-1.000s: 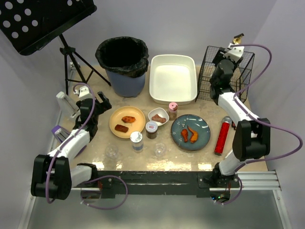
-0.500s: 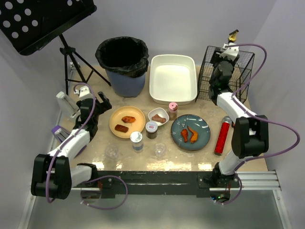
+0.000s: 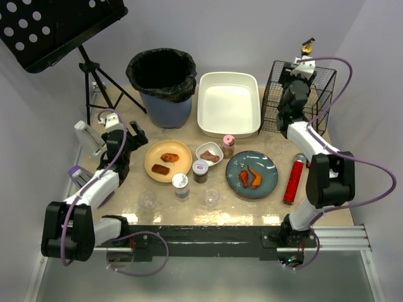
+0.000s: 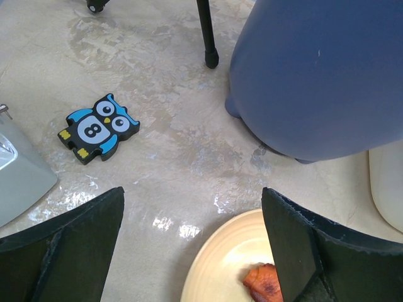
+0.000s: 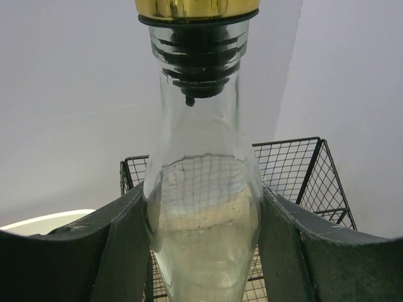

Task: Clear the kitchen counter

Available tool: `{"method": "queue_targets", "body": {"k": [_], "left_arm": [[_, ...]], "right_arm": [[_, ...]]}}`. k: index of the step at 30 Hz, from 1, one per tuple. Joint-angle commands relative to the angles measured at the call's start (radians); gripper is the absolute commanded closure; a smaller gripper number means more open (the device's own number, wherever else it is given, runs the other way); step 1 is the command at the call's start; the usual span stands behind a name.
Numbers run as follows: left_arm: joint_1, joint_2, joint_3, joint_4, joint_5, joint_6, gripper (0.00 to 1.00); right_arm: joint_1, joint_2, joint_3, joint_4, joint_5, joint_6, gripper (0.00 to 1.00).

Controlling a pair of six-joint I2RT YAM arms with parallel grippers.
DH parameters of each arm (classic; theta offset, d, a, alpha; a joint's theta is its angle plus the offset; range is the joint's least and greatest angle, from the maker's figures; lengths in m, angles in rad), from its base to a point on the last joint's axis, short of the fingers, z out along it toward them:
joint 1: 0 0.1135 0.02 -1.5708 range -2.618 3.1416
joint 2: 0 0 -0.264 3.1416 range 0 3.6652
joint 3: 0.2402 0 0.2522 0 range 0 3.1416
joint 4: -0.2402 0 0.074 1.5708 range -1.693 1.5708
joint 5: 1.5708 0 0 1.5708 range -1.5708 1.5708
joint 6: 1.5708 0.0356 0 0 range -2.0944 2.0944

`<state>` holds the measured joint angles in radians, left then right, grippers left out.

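Note:
The clear glass bottle, now held upright above the basket, will go down from my right gripper inside the black wire basket (image 3: 289, 89), toward the white tub.
The kitchen counter (image 3: 126, 189) is a beige mottled tabletop. On it stand a yellow plate (image 3: 167, 160) with two food pieces, a small white bowl (image 3: 209, 153), a blue plate (image 3: 252, 174) with food, several jars and cups, and a red cylinder (image 3: 293, 179). My right gripper (image 5: 200, 239) is shut on a clear glass bottle (image 5: 201, 189) with a gold cap, held upright above the black wire basket (image 3: 299, 94). My left gripper (image 4: 192, 251) is open and empty, low over the counter at the yellow plate's (image 4: 233, 264) left rim.
A blue trash bin (image 3: 162, 85) with a black bag and a white tub (image 3: 228, 104) stand at the back. A tripod stand (image 3: 94, 75) is at the back left. An owl-shaped block (image 4: 97, 128) lies on the counter left of the bin.
My right gripper has shifted the bottle slightly to the left over the wire basket, then held still. The left arm has not moved.

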<state>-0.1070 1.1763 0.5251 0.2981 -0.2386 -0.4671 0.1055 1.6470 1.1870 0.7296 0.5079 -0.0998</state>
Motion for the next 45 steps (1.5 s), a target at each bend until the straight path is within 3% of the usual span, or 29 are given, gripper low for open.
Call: {"method": "queue_targets", "body": {"k": [1,16,45], "left_arm": [[-0.002,0.002,0.026,0.045,0.007,0.019,0.06],[-0.002,0.009,0.026,0.047,0.005,0.024,0.06],[-0.002,0.013,0.016,0.049,0.009,0.022,0.06]], "right_arm": [[-0.006,-0.015,0.074,0.131,-0.029,-0.017,1.00],[-0.015,0.030,0.048,0.217,-0.060,-0.018,1.00],[-0.036,0.154,0.034,0.110,-0.003,0.072,1.00]]}}
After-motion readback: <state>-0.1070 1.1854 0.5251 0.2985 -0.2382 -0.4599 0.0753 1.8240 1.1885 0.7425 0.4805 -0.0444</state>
